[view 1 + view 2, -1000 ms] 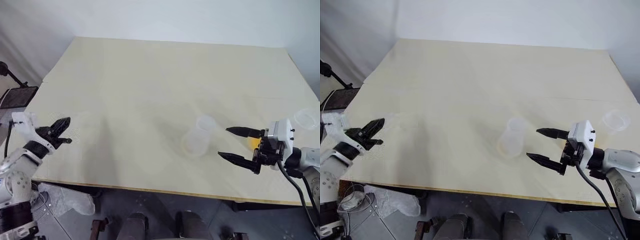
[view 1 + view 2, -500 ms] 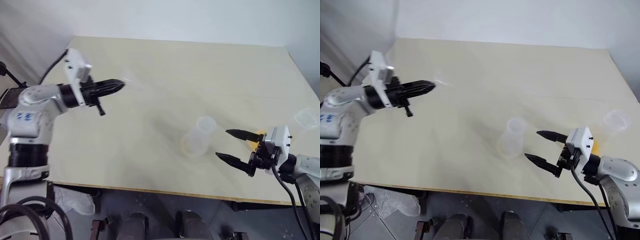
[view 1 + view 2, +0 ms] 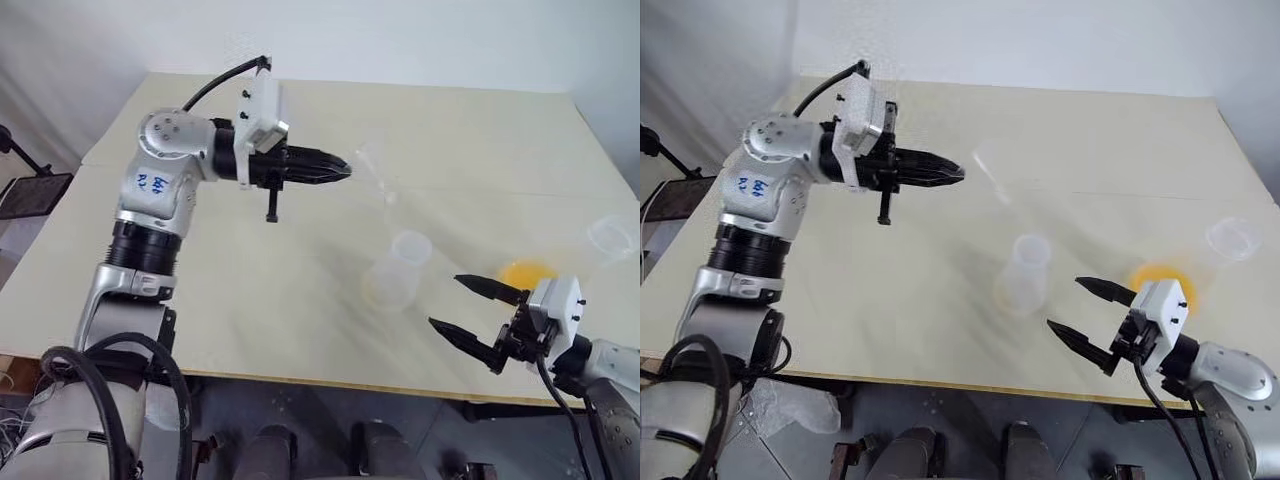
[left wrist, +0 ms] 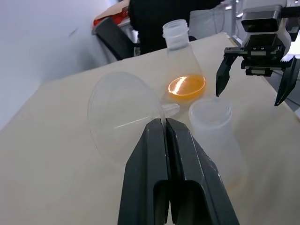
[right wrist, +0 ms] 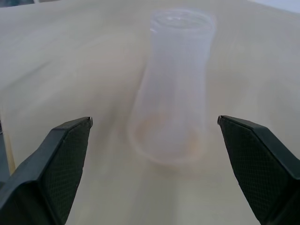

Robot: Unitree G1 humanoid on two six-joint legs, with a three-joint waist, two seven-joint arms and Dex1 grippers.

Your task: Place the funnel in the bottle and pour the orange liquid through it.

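Observation:
My left gripper is going to release the clear funnel in the opening of the empty clear bottle (image 3: 414, 240) (image 4: 210, 111).
My left gripper (image 3: 345, 168) is shut on the rim of the clear funnel (image 4: 124, 115), holding it in the air over the table's middle, pointing right. The funnel (image 3: 372, 168) hangs up and to the left of the empty clear bottle (image 3: 400, 270), which stands upright on the table. A second flask (image 4: 183, 65) to its right holds the orange liquid (image 3: 525, 272) as a shallow pool. My right gripper (image 3: 465, 305) is open and level near the front edge, aimed at the bottle (image 5: 176, 89) with a gap between them, nothing between its fingers.
The clear mouth of the flask with the orange liquid is near the table's right edge. The pale wooden table (image 3: 250, 300) ends close in front of my right gripper. A black stand (image 3: 30, 190) sits off the table's left side.
My left arm swept up and to the right from the table's left edge to over its middle, carrying the funnel. My right gripper sank slightly toward the front edge, still open.

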